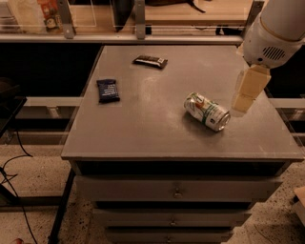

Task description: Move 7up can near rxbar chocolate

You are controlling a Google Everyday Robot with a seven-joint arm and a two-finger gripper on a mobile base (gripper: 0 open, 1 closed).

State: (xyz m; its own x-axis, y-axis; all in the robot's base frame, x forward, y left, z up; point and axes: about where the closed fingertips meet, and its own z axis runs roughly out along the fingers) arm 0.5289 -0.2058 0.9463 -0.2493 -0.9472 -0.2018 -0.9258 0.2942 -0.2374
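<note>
Next, I grip the sideways-lying 7up can around the middle of the can's body (208, 110).
The 7up can (206, 111) lies on its side right of the middle of the grey table (143, 128), silver with a green band. The rxbar chocolate (150, 61), a slim dark bar with a pale end, lies near the table's far edge. My gripper (247, 95) hangs from the white arm at the right, just right of the can and well above the tabletop, apart from it.
A dark blue packet (108, 90) with white text lies at the table's left. Drawers (177, 190) run under the tabletop. A shelf rail with bags and dark items stands behind the table. Cables lie on the floor at the left.
</note>
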